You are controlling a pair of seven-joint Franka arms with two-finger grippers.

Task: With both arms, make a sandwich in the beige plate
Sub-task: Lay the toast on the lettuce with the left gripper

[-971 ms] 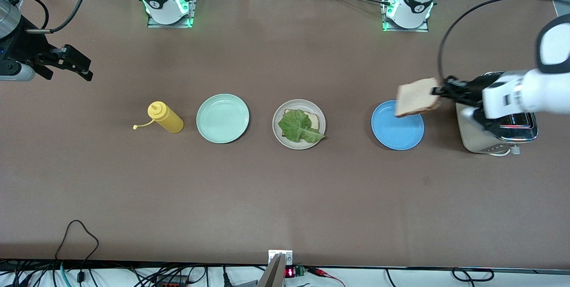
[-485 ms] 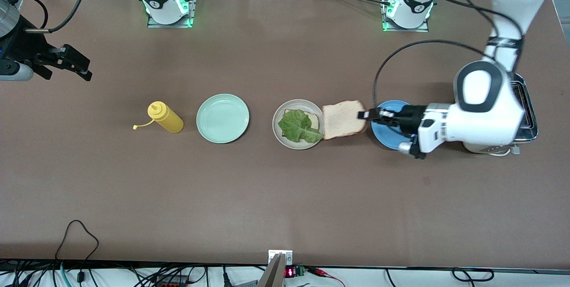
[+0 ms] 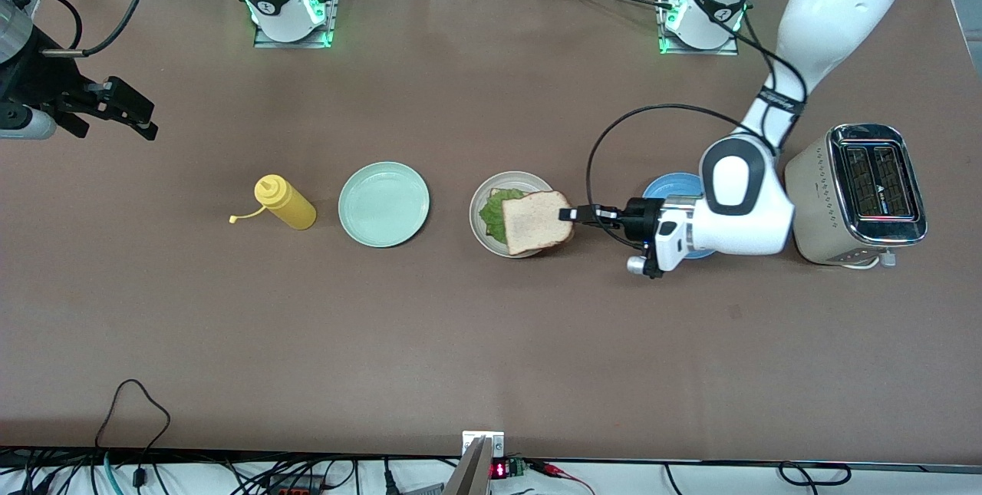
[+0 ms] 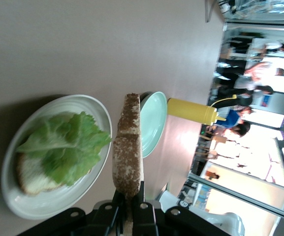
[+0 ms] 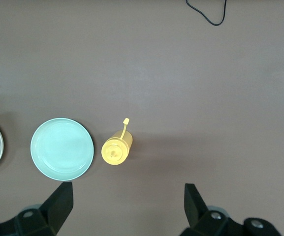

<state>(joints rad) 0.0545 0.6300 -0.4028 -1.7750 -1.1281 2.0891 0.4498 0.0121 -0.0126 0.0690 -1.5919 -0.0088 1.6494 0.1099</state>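
Observation:
My left gripper needs to let go of the second bread slice on top of the green lettuce leaf (image 3: 520,219) (image 4: 65,150), which is on the beige plate.
The beige plate (image 3: 483,199) sits mid-table with a bread slice and a green lettuce leaf (image 3: 491,215) on it. My left gripper (image 3: 569,214) is shut on the edge of a second bread slice (image 3: 535,222) and holds it over the plate's side toward the left arm's end. In the left wrist view the held slice (image 4: 127,147) shows edge-on above my left gripper (image 4: 132,196), beside the plate (image 4: 14,194) with lettuce (image 4: 65,147) on the lower slice (image 4: 31,174). My right gripper (image 3: 126,107) is open, waiting high at the right arm's end; its fingers (image 5: 58,204) frame bare table.
A mint-green plate (image 3: 383,204) and a yellow squeeze bottle (image 3: 285,202) lie toward the right arm's end. A blue plate (image 3: 671,186) lies partly under the left arm. A silver toaster (image 3: 859,192) stands at the left arm's end.
My left gripper carried the bread slice from over the blue plate, past the beige plate's edge, to over the beige plate. The right arm has not moved.

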